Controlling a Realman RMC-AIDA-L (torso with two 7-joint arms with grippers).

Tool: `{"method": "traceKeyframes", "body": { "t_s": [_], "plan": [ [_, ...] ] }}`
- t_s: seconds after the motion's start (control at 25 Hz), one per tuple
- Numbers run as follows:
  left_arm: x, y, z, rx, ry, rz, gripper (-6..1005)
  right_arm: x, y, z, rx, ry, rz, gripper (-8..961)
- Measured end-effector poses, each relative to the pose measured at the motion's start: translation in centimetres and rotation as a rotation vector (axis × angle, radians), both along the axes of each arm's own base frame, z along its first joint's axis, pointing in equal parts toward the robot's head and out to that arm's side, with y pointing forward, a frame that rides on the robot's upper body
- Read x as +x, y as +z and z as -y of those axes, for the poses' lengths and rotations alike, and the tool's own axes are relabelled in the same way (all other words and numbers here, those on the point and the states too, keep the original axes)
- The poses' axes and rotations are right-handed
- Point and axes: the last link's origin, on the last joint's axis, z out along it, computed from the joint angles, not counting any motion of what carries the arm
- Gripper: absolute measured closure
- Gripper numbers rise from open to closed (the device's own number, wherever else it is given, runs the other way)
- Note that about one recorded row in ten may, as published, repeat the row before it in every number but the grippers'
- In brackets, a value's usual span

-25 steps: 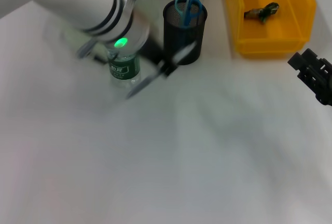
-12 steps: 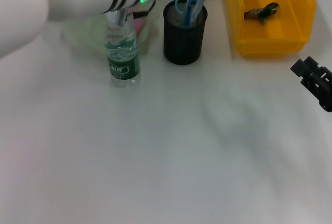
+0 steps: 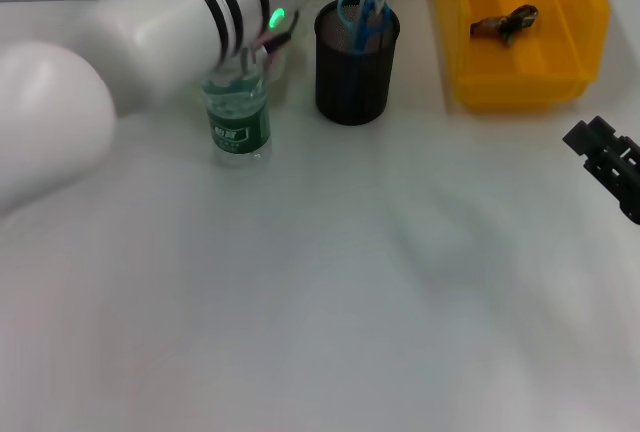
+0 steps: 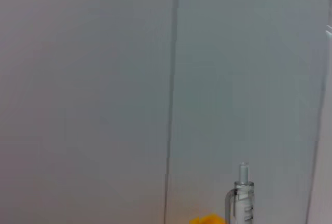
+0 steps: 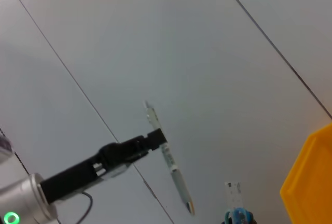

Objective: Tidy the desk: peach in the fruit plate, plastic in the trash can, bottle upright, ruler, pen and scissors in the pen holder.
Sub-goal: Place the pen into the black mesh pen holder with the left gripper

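My left gripper will let go of the clear pen inside the black mesh pen holder [image 3: 370,34], beside the blue-handled scissors.
My left gripper [image 5: 156,137] is shut on a clear pen [image 5: 168,162], held nearly upright with its tip down, just above and beside the black mesh pen holder [image 3: 352,72]. The pen's top end [image 4: 241,198] shows in the left wrist view. Blue-handled scissors [image 3: 360,10] and a clear ruler [image 5: 233,192] stand in the holder. The bottle [image 3: 237,117], with a green label, stands upright left of the holder. A crumpled plastic wrapper [image 3: 505,23] lies in the yellow trash can [image 3: 520,87]. The peach and fruit plate are hidden behind my left arm. My right gripper [image 3: 612,164] hangs at the right edge.
My left arm [image 3: 170,22] crosses the back left of the desk, over the bottle's top. The white desk [image 3: 330,292] stretches across the front and middle. A grey panelled wall [image 4: 104,79] stands behind the desk.
My left arm swung from over the bottle toward the back right, bringing the pen up over the pen holder. The right gripper drifted slightly down and to the right.
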Motion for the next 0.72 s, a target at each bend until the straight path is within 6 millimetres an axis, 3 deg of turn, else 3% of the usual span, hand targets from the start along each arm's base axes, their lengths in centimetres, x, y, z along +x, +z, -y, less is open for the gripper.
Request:
{"method": "traceKeyframes", "body": {
  "t_s": [0.72],
  "plan": [
    [-3.8, -3.3, 0.0, 0.145, 0.083, 0.096, 801, -0.2, -0.2, 0.0, -0.006, 0.004, -0.010, 393]
  ]
}}
